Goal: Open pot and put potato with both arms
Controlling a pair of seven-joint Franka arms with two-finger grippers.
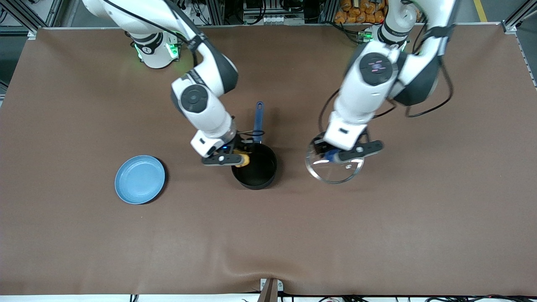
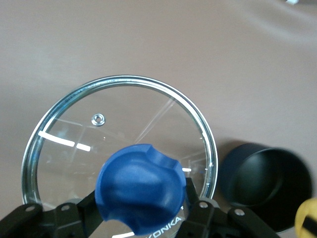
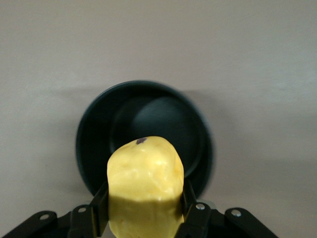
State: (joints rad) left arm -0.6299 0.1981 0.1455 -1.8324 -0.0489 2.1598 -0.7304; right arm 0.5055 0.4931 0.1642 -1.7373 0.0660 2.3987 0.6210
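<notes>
The robot's left gripper should set the glass lid down on bare brown cloth [image 1: 378,168], well past the black pot from the light-blue plate.
The black pot [image 1: 256,167] stands open mid-table, its blue handle [image 1: 258,121] pointing toward the robots' bases. My right gripper [image 1: 240,159] is shut on the yellow potato [image 1: 242,160] and holds it over the pot's rim at the right arm's side. In the right wrist view the potato [image 3: 145,186] hangs above the empty pot [image 3: 143,139]. My left gripper [image 1: 333,156] is shut on the blue knob [image 2: 141,187] of the glass lid [image 1: 334,164], holding it above the table beside the pot, toward the left arm's end. The pot [image 2: 270,188] also shows in the left wrist view.
A flat light-blue plate [image 1: 139,179] lies on the brown table cloth [image 1: 268,235], toward the right arm's end and a little nearer the front camera than the pot. Cables and frames run along the table's edge by the bases.
</notes>
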